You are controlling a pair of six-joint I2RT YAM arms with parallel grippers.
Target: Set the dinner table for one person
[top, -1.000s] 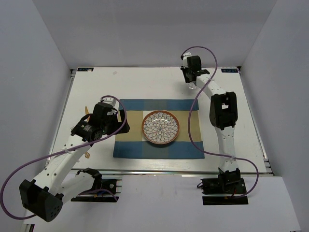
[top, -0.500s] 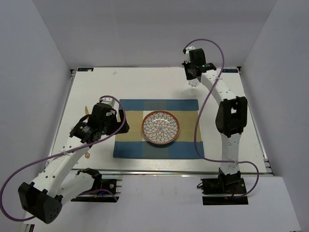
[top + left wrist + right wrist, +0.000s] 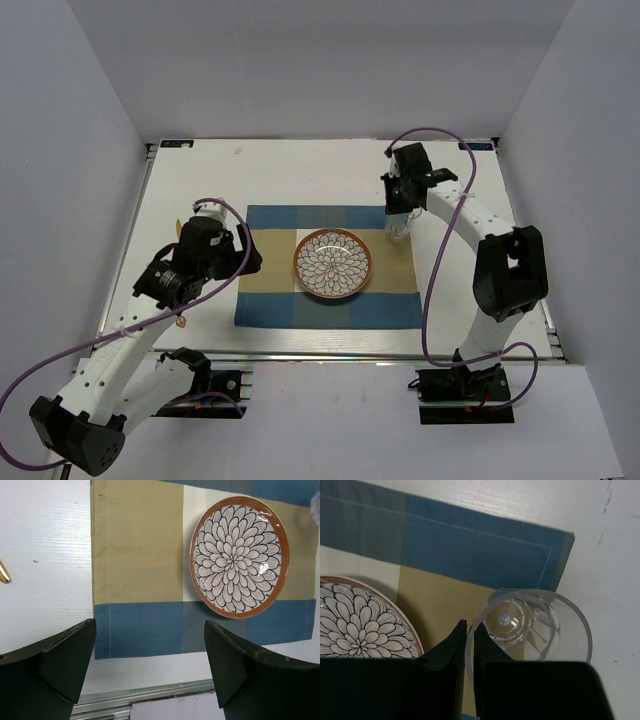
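Observation:
I need to let go of the glass with my right gripper on the placemat's far blue stripe (image 3: 389, 223) (image 3: 507, 571), where it meets the tan patch.
A clear drinking glass (image 3: 535, 625) hangs over the far right corner of the blue-and-tan checked placemat (image 3: 470, 545), and my right gripper (image 3: 469, 630) is shut on its rim, one finger inside and one outside. From above, the glass (image 3: 398, 226) shows just below the right gripper (image 3: 400, 205), right of the flower-patterned plate (image 3: 332, 263). The plate (image 3: 238, 556) lies on the placemat (image 3: 137, 555) in the middle of the white dinner table (image 3: 300, 175). My left gripper (image 3: 150, 665) stands open and empty above the placemat's near left corner.
A gold utensil (image 3: 180, 228) lies on the table left of the placemat, partly under the left arm; another gold piece (image 3: 181, 321) shows nearer the front. A metal rail (image 3: 150, 692) runs along the table's near edge. Grey walls close in three sides.
The right gripper shut on the glass at the far right of the table and carried it nearer, to the placemat's far right corner. The left arm drew slightly left and back.

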